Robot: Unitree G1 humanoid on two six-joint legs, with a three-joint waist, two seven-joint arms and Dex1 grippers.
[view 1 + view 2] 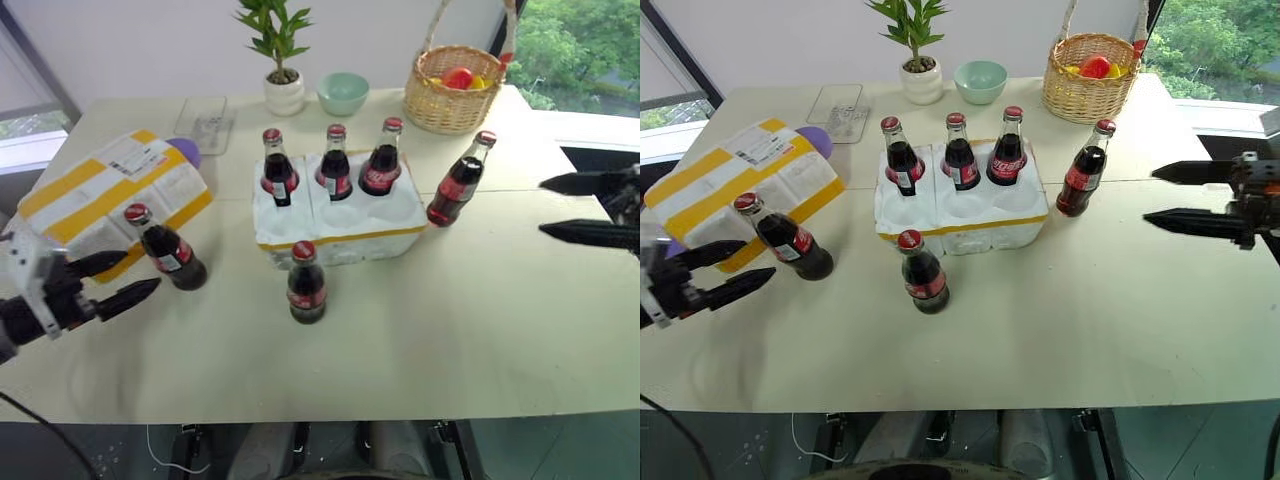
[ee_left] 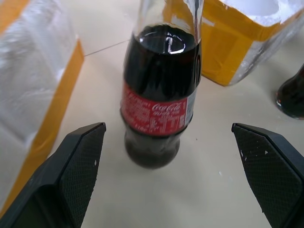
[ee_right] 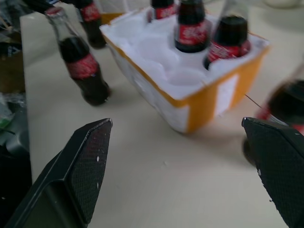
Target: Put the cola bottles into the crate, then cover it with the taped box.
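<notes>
The cola bottle is in front of the white foam crate. Next, my right gripper needs to move over to it and close around that bottle's red label (image 1: 307, 298) (image 3: 82, 67).
The white foam crate (image 1: 345, 240) with a yellow band sits mid-table. Three cola bottles (image 1: 335, 165) stand in its back wells. Three more stand loose on the table: one left of the crate (image 1: 172, 252), one in front of it (image 1: 306, 285) and one to its right (image 1: 458, 182). The taped box (image 1: 105, 195) lies at the left. My left gripper (image 1: 140, 272) is open, just short of the left bottle (image 2: 159, 95), which stands ahead between its fingers (image 2: 78, 161). My right gripper (image 1: 541, 206) is open and empty, hovering right of the crate (image 3: 199, 102).
Along the back stand a wicker basket (image 1: 452, 88) of fruit, a green bowl (image 1: 343, 92), a potted plant (image 1: 283, 85) and a clear tray (image 1: 205, 122). A purple object (image 1: 186, 150) peeks from behind the taped box. The table's front edge lies well in front of the grippers.
</notes>
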